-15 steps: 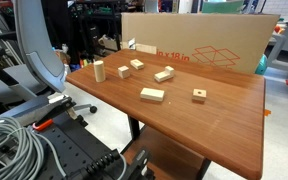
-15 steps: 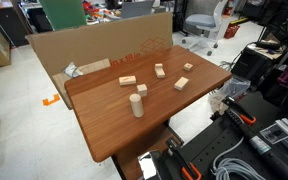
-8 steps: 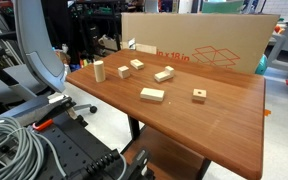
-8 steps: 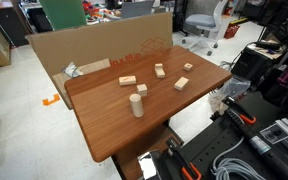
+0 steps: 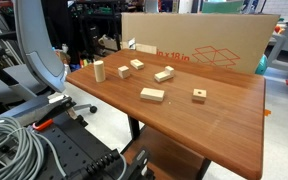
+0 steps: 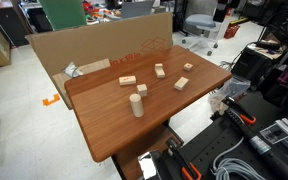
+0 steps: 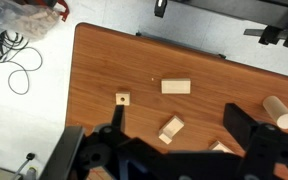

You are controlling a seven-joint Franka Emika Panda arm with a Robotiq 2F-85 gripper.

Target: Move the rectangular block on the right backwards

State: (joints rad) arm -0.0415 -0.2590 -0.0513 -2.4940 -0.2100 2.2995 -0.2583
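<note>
The rectangular block is beside the small cube with a dark hole. My gripper needs to go to that block next and close on the block's short ends [image 5: 163,96] [image 7: 164,87].
The rectangular block [image 7: 176,86] is a flat light-wood slab lying on the brown table [image 7: 104,60]. It also shows in both exterior views [image 5: 151,95] [image 6: 181,83], in from the table's edge. In the wrist view my gripper [image 7: 176,118] hangs high above the table, open and empty, with its two dark fingers [image 7: 117,115] spread wide. The slab lies just beyond the gap between them. The gripper does not show in the exterior views.
A small cube with a dark hole [image 7: 122,99] [image 5: 199,95], a chunky bar block [image 7: 171,129] [image 5: 164,74], another block [image 7: 219,148] and a wooden cylinder [image 7: 278,112] [image 5: 98,70] also lie on the table. A cardboard box [image 5: 199,45] stands along the back edge.
</note>
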